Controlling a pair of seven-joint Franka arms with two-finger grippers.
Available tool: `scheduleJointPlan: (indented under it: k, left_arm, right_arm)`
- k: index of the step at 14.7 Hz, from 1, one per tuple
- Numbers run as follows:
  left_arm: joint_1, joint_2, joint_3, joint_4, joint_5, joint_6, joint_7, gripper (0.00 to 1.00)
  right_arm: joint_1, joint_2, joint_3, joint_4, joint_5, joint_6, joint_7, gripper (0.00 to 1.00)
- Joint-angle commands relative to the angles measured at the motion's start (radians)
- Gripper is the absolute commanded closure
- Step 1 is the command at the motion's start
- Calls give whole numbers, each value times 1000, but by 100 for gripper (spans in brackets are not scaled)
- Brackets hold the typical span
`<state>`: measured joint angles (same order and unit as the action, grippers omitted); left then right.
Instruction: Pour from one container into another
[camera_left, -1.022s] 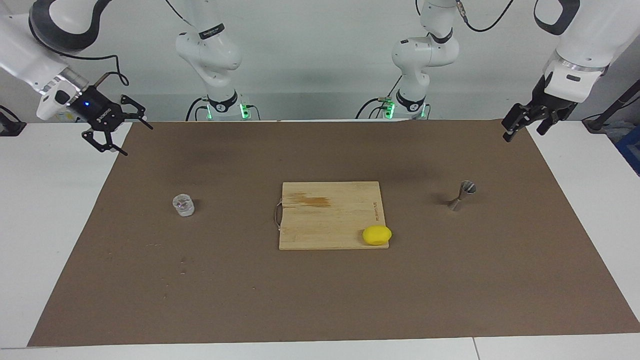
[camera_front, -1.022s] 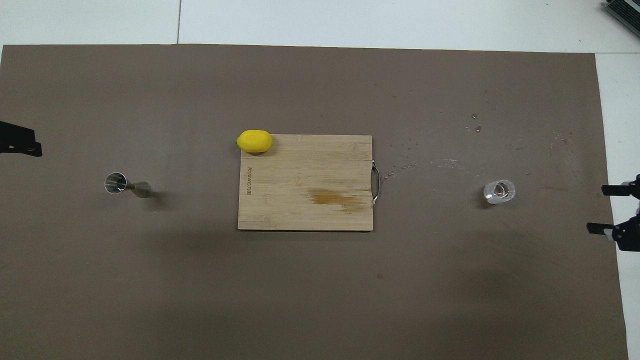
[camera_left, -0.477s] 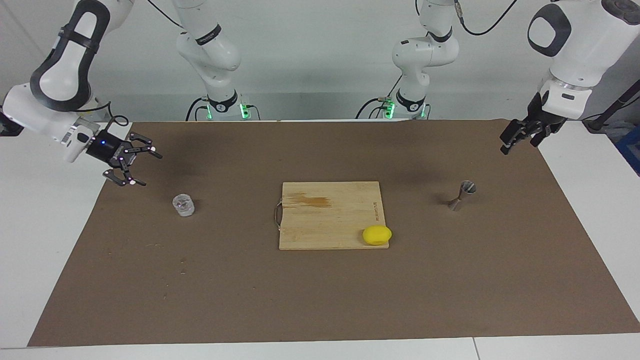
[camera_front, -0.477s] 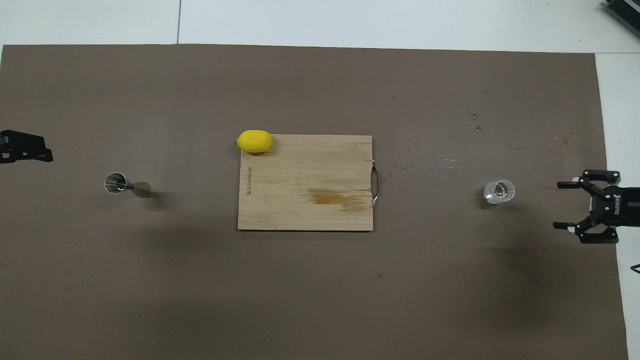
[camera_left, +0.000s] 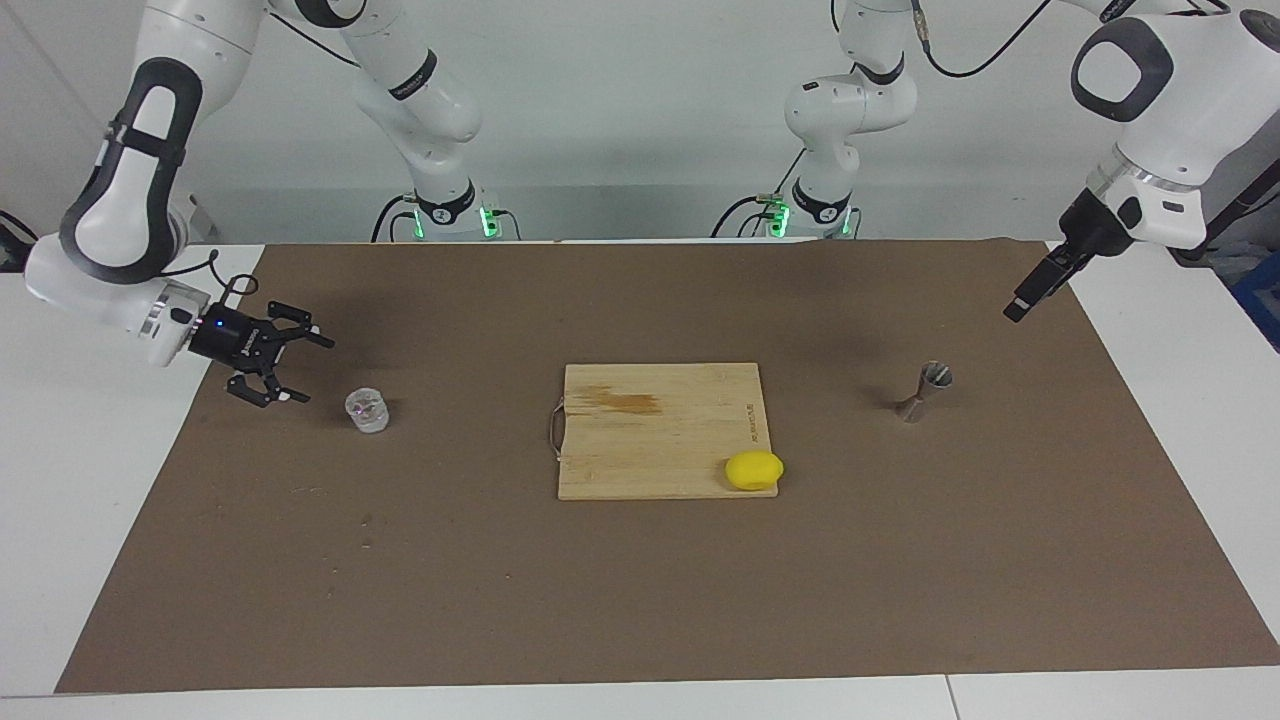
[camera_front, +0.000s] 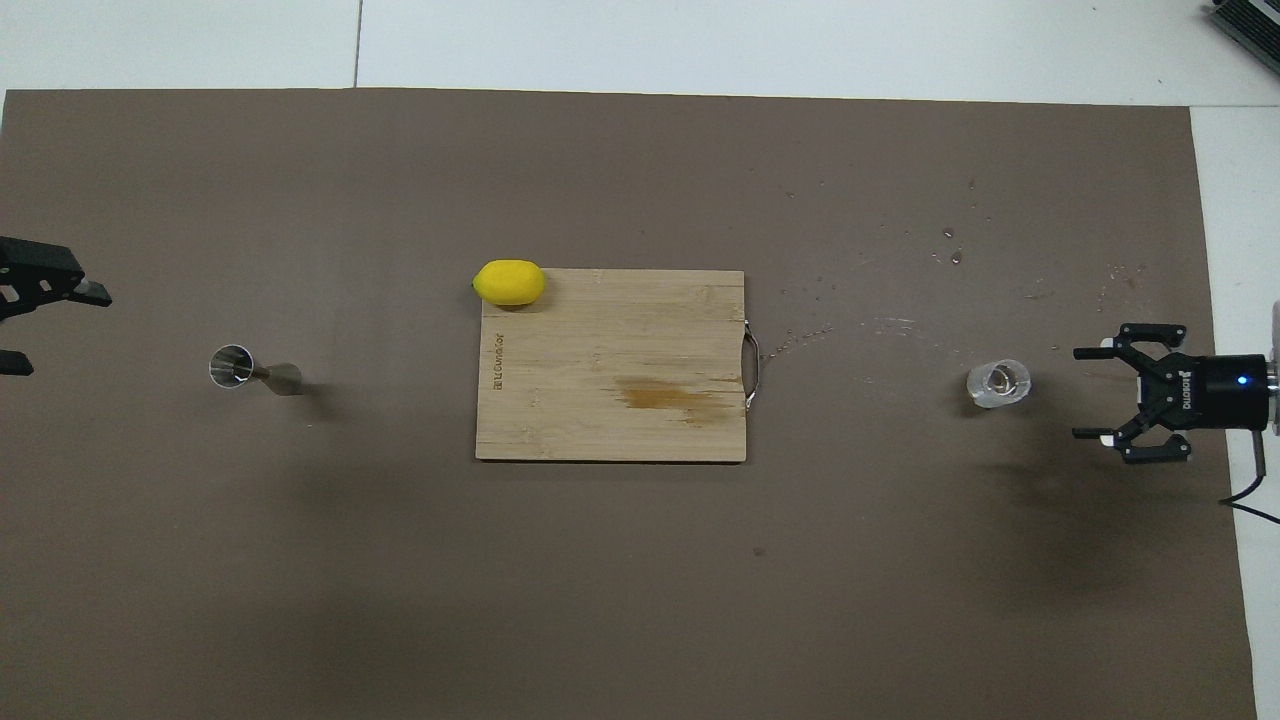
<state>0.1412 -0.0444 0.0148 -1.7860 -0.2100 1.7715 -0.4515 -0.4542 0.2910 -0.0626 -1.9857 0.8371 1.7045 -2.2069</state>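
The right gripper should grasp the sides of the clear glass cup (camera_front: 1003, 383), one finger each side.
The clear glass cup (camera_left: 367, 410) (camera_front: 998, 383) stands on the brown mat toward the right arm's end of the table. My right gripper (camera_left: 311, 370) (camera_front: 1080, 393) hangs low just beside it, turned sideways, open, its fingertips pointing at the cup and a small gap away. The silver hourglass jigger (camera_left: 925, 390) (camera_front: 250, 370) stands upright toward the left arm's end. My left gripper (camera_left: 1018, 306) (camera_front: 62, 328) hovers above the mat's edge, well apart from the jigger, open and empty.
A wooden cutting board (camera_left: 650, 445) (camera_front: 610, 330) with a wire handle lies mid-table, between cup and jigger. A yellow lemon (camera_left: 754, 470) (camera_front: 510, 282) sits at its corner farthest from the robots, on the jigger's side. Small droplets (camera_front: 950, 255) dot the brown mat (camera_left: 640, 590).
The right gripper came down from high over the mat's edge and moved in beside the glass cup. The left gripper dropped a little and shifted slightly toward the jigger.
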Motion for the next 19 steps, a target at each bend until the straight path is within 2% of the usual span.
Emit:
scheduleJointPlan:
  k: [1,4,11,16,19]
  left_arm:
    - [58,-35,-9,-53,-100,-10,-100,0]
    - [78,-41,-9,-50,-169,-61,-154,0]
    - [84,-42,-10,-47,-209,-1,-224,0]
    - [77,-42,-10,-52,-206,22,-115,0]
    - [83,-40,-12,-55,-207,86,225,0]
  right_arm:
    - [-40,69,18,51,43,-45,-71,0]
    - [-49,125,36,88,59,-49,-151,0]
    - [-50,168,56,91,94,-52,-208,0]
    - [-37,177,56,90,91,-19,-217,0]
    - [-31,183,56,87,93,3,-218,0]
